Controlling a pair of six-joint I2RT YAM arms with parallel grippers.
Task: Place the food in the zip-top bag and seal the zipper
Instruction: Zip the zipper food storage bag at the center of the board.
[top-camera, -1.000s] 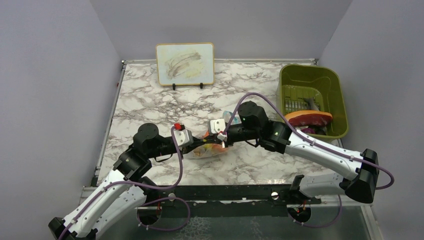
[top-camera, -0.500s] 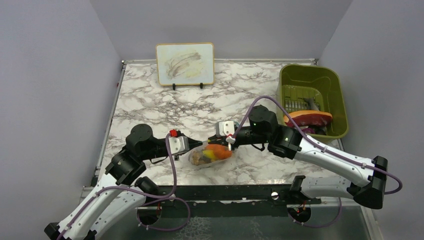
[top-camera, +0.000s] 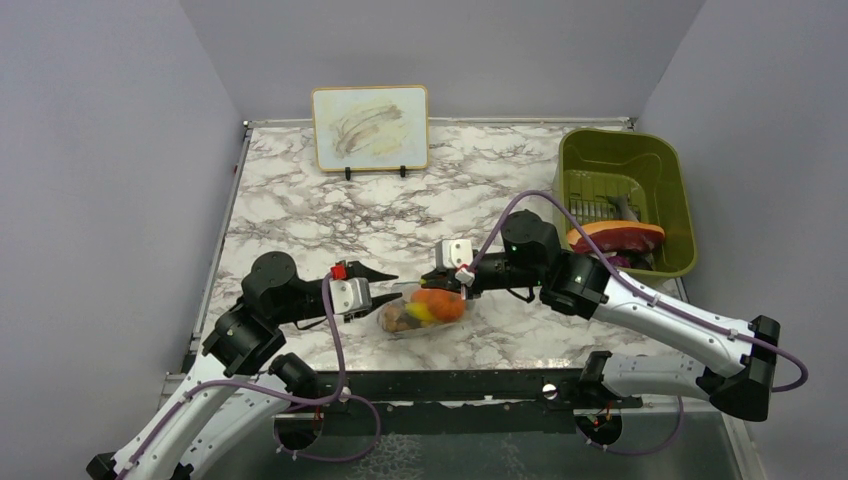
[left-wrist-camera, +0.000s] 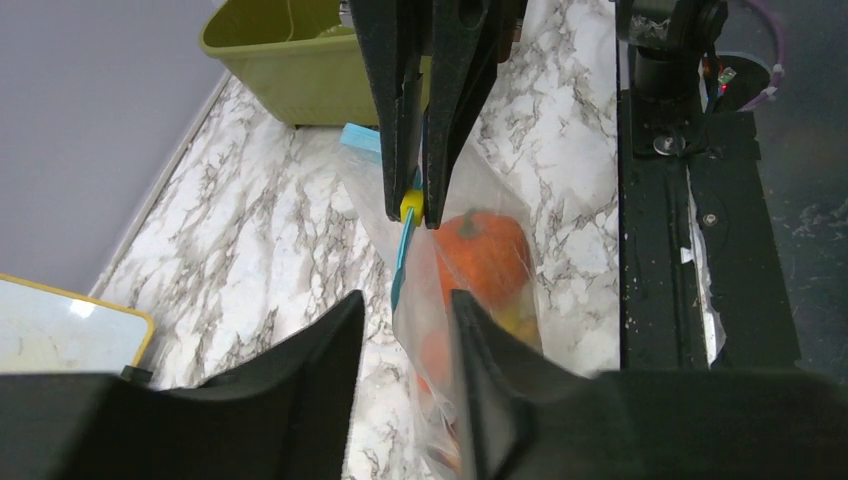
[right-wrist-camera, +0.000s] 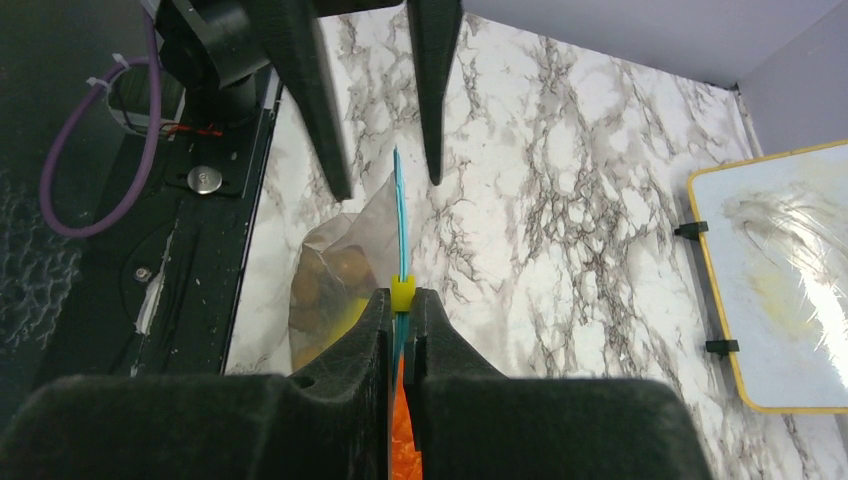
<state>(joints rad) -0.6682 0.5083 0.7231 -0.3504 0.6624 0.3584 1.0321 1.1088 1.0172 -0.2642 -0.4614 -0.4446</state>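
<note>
The zipper's loose end is free and my right gripper holds the yellow slider, so next my left gripper pinches that loose end (left-wrist-camera: 397, 292) before my right gripper pulls.
The clear zip-top bag (top-camera: 412, 326) lies on the marble table between my arms, holding the food: an orange piece (top-camera: 437, 303), a yellow piece and brownish pieces. My right gripper (top-camera: 457, 284) is shut on the light-blue zipper (right-wrist-camera: 397, 200) at its yellow slider (right-wrist-camera: 400, 292), holding the bag's mouth edge up. My left gripper (top-camera: 384, 285) is open at the bag's left end. In the left wrist view its fingers (left-wrist-camera: 340, 330) stand either side of the bag's corner (left-wrist-camera: 440, 330) without clamping it, and the orange piece (left-wrist-camera: 486, 255) shows through the plastic.
An olive-green bin (top-camera: 668, 160) stands at the back right with a grey item inside, a red-orange flat piece (top-camera: 617, 236) across its near rim and a dark purple piece below it. A small whiteboard (top-camera: 370, 127) stands at the table's back.
My left gripper has opened, let go of the bag's end and drawn back left. My right gripper has moved right along the zipper, staying shut on it.
</note>
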